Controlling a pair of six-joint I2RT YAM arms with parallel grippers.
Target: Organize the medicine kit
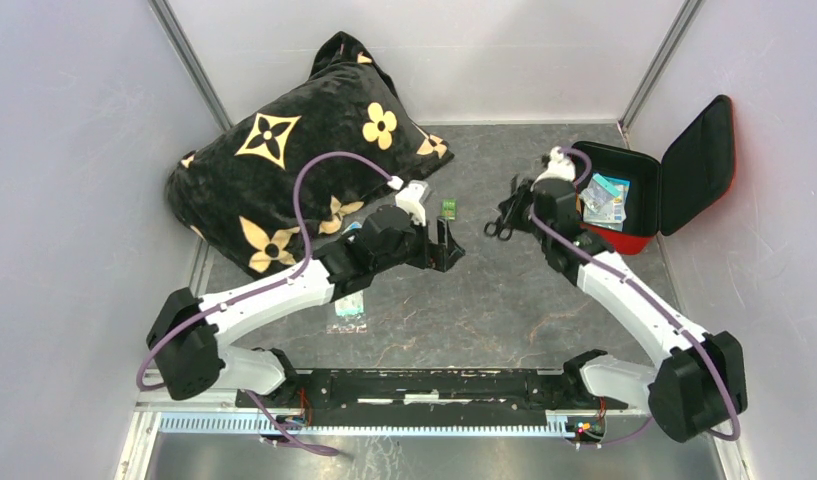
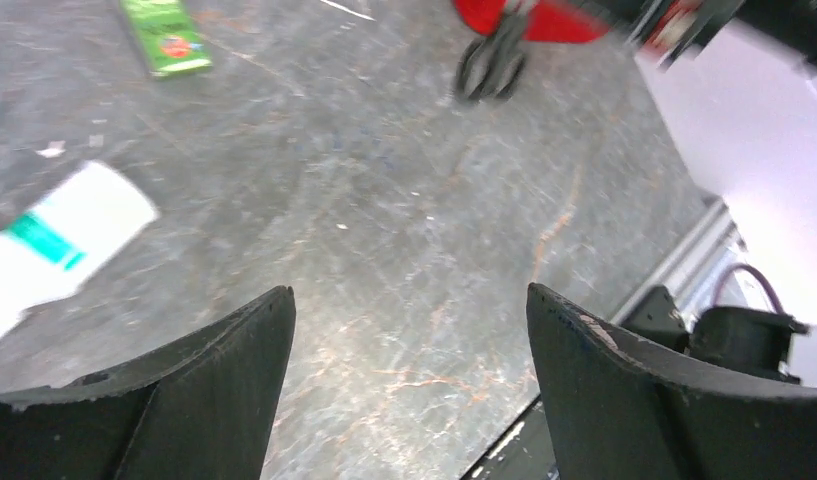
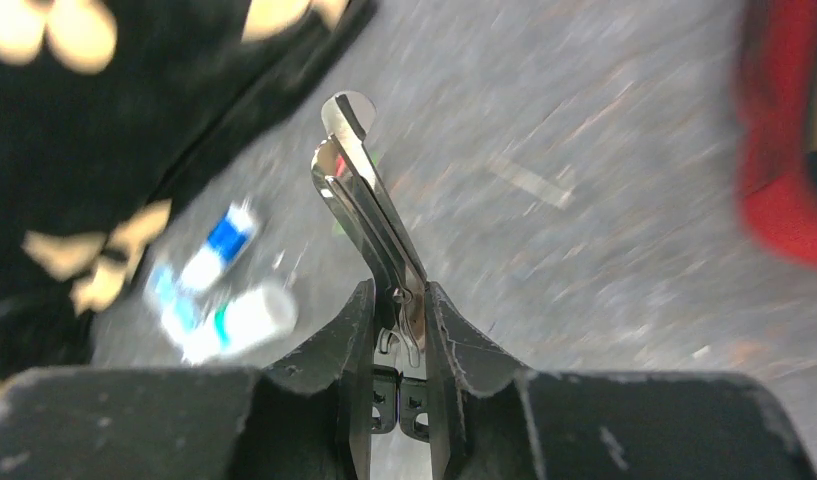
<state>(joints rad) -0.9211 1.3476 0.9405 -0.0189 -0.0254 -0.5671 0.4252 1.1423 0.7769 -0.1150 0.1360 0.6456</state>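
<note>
My right gripper is going to let go of the metal scissors on the packets inside the open red medicine kit (image 1: 610, 206).
The red medicine kit (image 1: 634, 240) lies open at the back right, its black-lined lid (image 1: 699, 165) standing up, with packets (image 1: 604, 200) inside. It shows blurred in the right wrist view (image 3: 784, 180). My right gripper (image 1: 519, 210) hovers just left of the kit. In its wrist view the right gripper (image 3: 399, 290) is shut on a pair of steel scissors (image 3: 359, 190), blades pointing away. My left gripper (image 1: 446, 245) is open and empty over mid-table, and its wrist view (image 2: 409, 295) shows only bare table between the fingers.
A black pillow with gold flowers (image 1: 284, 150) fills the back left. A green packet (image 1: 448, 207) lies ahead of the left gripper. A white-and-green tube (image 2: 64, 240) and blue-white tubes (image 3: 219, 240) lie by the pillow. A flat packet (image 1: 347, 312) lies under the left arm.
</note>
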